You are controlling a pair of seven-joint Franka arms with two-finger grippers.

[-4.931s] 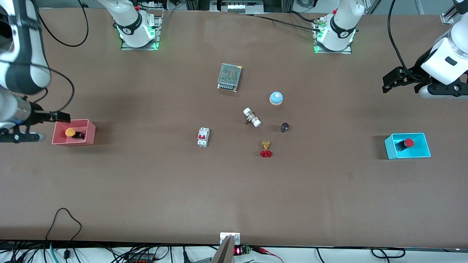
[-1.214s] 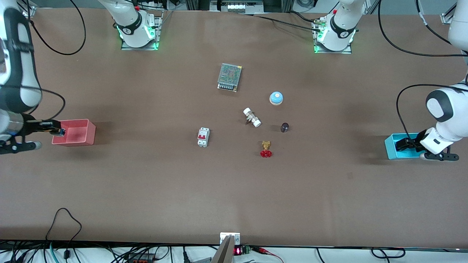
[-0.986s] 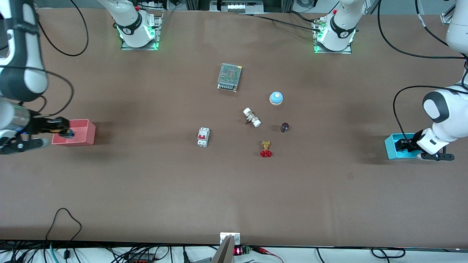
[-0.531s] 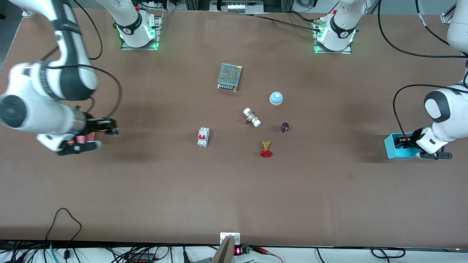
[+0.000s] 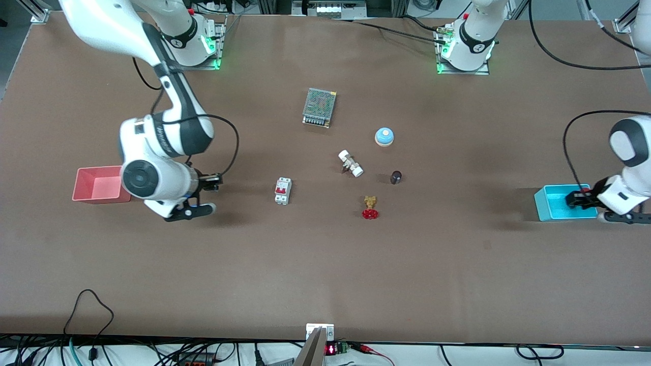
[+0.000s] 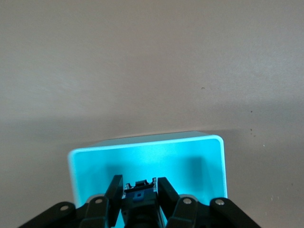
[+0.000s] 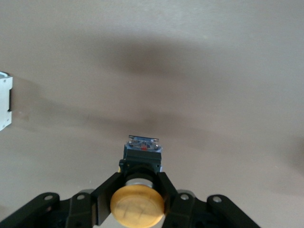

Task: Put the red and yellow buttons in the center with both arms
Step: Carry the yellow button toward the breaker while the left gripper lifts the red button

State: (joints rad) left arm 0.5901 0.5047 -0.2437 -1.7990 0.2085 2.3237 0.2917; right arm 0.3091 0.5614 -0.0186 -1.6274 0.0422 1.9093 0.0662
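Note:
My left gripper should release the red button, now low over the blue bin's inside, on the tabletop (image 5: 421, 183) next to the dark knob, on the side that faces the blue bin.
My right gripper (image 5: 213, 182) (image 7: 137, 183) is shut on the yellow button (image 7: 137, 205), gripping its dark body just under the round cap. It hangs over bare tabletop between the pink bin (image 5: 96, 185) and the white breaker (image 5: 283, 190). My left gripper (image 5: 574, 199) (image 6: 139, 183) is shut on the red button's dark body (image 6: 139, 194), low over the inside of the blue bin (image 5: 554, 209) (image 6: 95, 166) at the left arm's end of the table. The red cap is hidden in the left wrist view. The center (image 5: 325, 239) is plain brown tabletop.
Around the middle stand a mesh-topped power supply (image 5: 319, 107), a light-blue dome (image 5: 384, 136), a white fitting (image 5: 350, 163), a dark knob (image 5: 395, 177) and a brass valve with a red handwheel (image 5: 370, 208). The breaker's edge (image 7: 4, 102) shows in the right wrist view.
The right arm has swung from the pink bin toward the table's middle with the yellow button in its grip. The left gripper has shut on the red button in the blue bin.

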